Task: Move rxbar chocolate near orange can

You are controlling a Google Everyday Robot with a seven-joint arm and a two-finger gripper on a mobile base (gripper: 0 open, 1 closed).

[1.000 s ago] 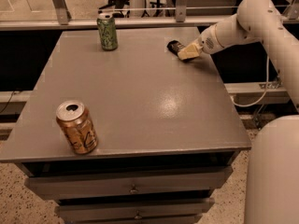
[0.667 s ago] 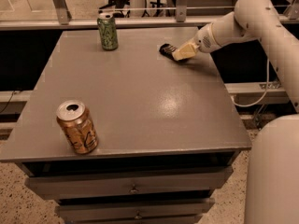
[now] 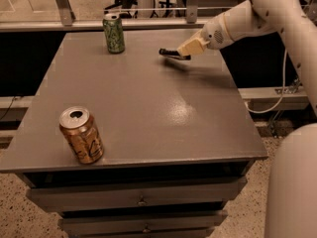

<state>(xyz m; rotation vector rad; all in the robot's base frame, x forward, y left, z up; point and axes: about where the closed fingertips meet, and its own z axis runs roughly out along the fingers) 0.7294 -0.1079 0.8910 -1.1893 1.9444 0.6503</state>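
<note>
Next, my gripper lets go of the rxbar chocolate close beside the orange can, near the table's front edge (image 3: 132, 139).
The orange can (image 3: 81, 135) stands upright near the table's front left corner, silver top open. The rxbar chocolate (image 3: 172, 53), a small flat black bar, is held in my gripper (image 3: 186, 50) a little above the table's far right part, casting a shadow beneath it. My gripper is shut on the bar's right end, with the white arm reaching in from the upper right. The bar is far from the orange can.
A green can (image 3: 114, 32) stands upright at the table's far edge, left of the bar. The grey table (image 3: 148, 103) has drawers below its front edge. A white part of the robot (image 3: 292, 182) fills the lower right corner.
My gripper has moved left and a little toward the front with the bar, lifting it off the table's far right edge.
</note>
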